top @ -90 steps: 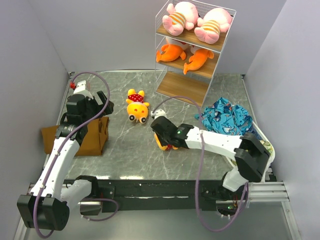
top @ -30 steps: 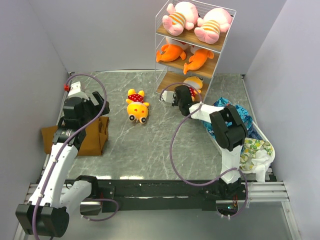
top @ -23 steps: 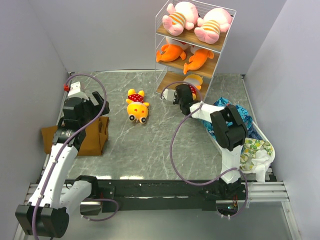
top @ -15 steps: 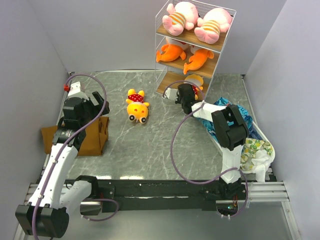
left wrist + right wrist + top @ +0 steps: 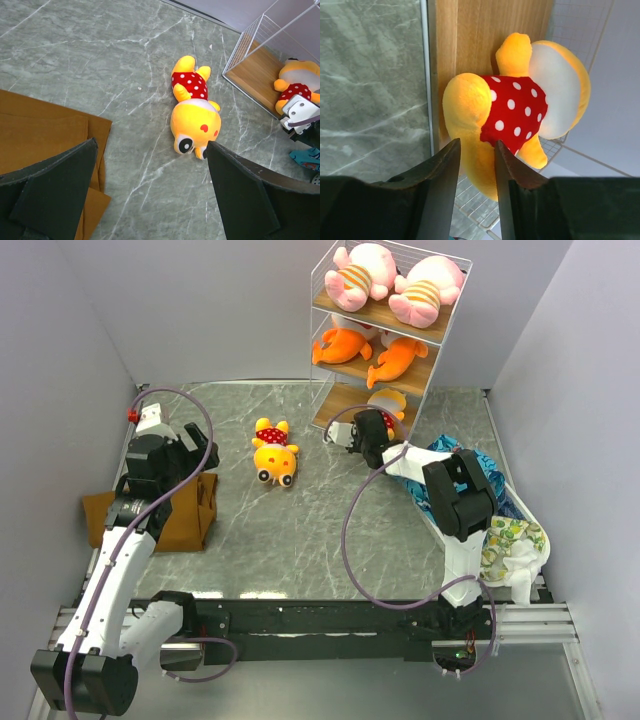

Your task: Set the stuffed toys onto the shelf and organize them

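Observation:
I will next move my left gripper to the yellow toy lying on the table and close it on the toy's head (image 5: 272,467) (image 5: 190,132), near its eyes.
The white wire shelf (image 5: 345,406) holds two pink toys (image 5: 360,275) on its top board and two orange fish toys (image 5: 340,345) on the middle board. My right gripper (image 5: 366,426) reaches into the bottom level, opening to let go of a leg of a yellow polka-dot toy (image 5: 520,107), which lies on the bottom board (image 5: 465,45); the toy also shows in the top view (image 5: 386,402). The second yellow toy (image 5: 273,453) lies on the table, head toward me, also in the left wrist view (image 5: 195,117). My left gripper (image 5: 150,190) is open and empty above the table, left of it.
A folded brown cloth (image 5: 170,510) lies under the left arm at the table's left. A blue patterned cloth (image 5: 460,472) lies right of the shelf, with a basket of cloths (image 5: 512,545) at the right edge. Walls enclose the table on three sides.
My right gripper has carried the yellow toy from the middle of the table to the shelf's bottom board, then pushed it slightly further in. The left arm has drawn back a little.

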`<state>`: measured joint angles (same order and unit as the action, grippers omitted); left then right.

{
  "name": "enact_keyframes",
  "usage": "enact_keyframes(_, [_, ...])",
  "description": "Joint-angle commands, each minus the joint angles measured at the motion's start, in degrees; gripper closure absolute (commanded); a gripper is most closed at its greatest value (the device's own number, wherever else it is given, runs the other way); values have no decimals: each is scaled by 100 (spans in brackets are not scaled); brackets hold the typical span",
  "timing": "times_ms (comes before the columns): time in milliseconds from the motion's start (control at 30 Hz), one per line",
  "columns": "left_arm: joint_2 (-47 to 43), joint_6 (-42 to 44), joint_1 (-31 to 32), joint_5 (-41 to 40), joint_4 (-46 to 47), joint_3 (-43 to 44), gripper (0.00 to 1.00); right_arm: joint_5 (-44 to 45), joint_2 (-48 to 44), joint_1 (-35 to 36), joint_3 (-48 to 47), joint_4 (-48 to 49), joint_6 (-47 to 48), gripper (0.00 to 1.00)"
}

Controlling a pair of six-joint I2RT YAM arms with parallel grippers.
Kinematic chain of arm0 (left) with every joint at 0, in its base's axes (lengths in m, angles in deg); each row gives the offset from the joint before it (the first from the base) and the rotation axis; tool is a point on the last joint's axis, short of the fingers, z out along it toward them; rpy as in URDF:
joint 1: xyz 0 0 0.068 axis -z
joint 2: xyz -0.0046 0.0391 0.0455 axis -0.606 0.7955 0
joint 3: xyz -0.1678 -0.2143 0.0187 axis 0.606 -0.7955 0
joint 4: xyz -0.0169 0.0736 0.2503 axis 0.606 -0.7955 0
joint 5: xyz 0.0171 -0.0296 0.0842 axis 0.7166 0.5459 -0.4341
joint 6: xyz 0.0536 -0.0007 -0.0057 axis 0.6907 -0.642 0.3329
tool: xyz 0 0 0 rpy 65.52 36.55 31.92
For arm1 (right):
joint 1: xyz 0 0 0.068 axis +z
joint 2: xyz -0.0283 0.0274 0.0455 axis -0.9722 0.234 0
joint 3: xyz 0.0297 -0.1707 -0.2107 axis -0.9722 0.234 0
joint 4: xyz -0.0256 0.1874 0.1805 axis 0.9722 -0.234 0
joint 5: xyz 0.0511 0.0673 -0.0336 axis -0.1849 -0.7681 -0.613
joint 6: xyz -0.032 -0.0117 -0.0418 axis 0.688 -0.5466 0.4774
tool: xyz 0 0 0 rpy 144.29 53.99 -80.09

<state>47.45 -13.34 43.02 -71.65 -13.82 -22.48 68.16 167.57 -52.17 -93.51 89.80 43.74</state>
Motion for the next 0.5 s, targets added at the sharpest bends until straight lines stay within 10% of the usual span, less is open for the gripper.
enact_keyframes(0, [-44, 76, 26, -45, 165, -12, 3, -39, -70, 40, -242, 28, -25, 59])
enact_keyframes(467, [-27, 84, 44, -97, 165, -29, 4, 532, 492, -65, -523, 230, -201, 61])
